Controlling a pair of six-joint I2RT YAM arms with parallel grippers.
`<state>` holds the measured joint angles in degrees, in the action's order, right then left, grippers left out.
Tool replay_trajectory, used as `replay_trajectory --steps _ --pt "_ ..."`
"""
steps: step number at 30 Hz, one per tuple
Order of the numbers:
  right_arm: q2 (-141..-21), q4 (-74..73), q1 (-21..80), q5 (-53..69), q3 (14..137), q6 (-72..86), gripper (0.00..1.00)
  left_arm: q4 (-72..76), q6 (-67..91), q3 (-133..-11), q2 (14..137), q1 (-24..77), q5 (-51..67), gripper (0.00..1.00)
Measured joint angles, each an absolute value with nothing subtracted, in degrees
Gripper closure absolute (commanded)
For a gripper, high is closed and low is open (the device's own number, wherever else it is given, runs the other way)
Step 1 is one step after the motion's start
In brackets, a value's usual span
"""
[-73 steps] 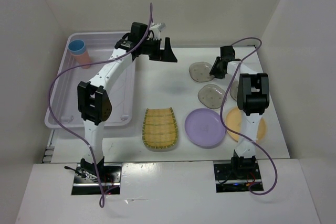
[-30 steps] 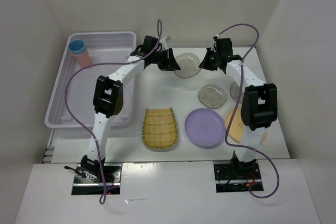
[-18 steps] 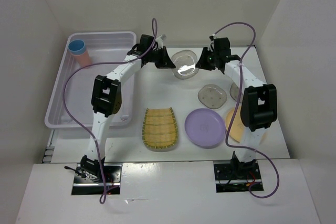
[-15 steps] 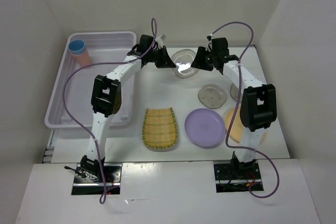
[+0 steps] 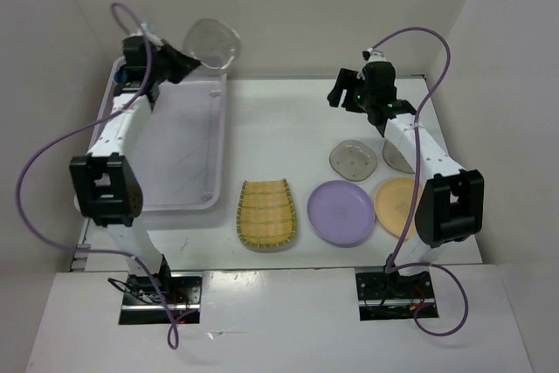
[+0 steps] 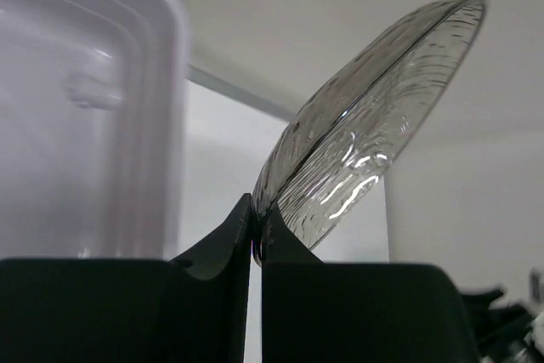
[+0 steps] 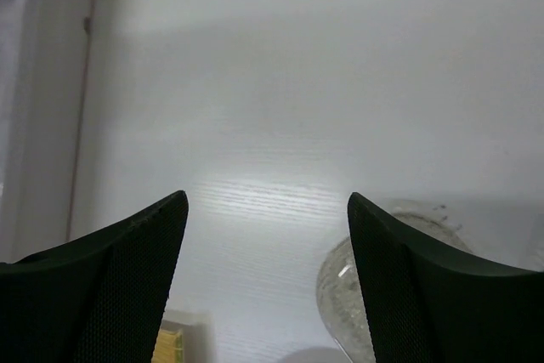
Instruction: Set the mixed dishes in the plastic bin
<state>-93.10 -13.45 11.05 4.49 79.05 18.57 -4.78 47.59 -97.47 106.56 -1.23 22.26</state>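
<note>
Next, I release the translucent grey plate from my left gripper inside the bin's far corner [image 5: 198,100] [image 6: 38,121] nearest the open table.
My left gripper [image 5: 181,62] is shut on the rim of a small translucent grey plate [image 5: 212,44], holding it tilted in the air above the far end of the plastic bin [image 5: 179,150]. In the left wrist view the fingertips [image 6: 257,220] pinch the plate [image 6: 374,116] beside the bin's wall [image 6: 127,125]. My right gripper [image 5: 342,93] hangs open and empty over the back of the table. Two more grey plates [image 5: 353,160], the lilac plate [image 5: 341,212], the orange plate [image 5: 397,207] and the yellow tray [image 5: 265,214] lie on the table. The cups are hidden behind my left arm.
In the right wrist view the open gripper [image 7: 268,201] looks down on bare white table, with the grey plate's edge [image 7: 340,299] and a corner of the yellow tray [image 7: 170,346] below. White walls enclose the table on three sides.
My left arm has swung left, carrying the grey plate from mid-table up over the bin. My right gripper has let go of that plate, opened wide and drawn back to the right.
</note>
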Motion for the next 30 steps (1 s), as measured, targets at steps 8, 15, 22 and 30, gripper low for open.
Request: replay_trajectory --steps 8,15,22,30 --pt "-93.2 -15.9 7.5 1.8 69.3 19.4 0.19 1.7 54.8 -82.3 101.9 -6.3 12.0 1.0" --pt "-93.2 -16.5 7.4 -0.1 69.2 19.5 0.19 2.7 62.4 -75.2 106.1 -3.9 1.4 1.0" --pt "-91.2 -18.6 7.2 -4.4 67.8 19.6 0.19 4.9 70.8 -75.9 110.9 -3.6 -6.5 1.0" --pt "-88.9 -22.0 6.4 -7.4 66.2 23.8 0.22 4.3 76.6 -78.1 115.4 -3.2 -9.8 0.8"
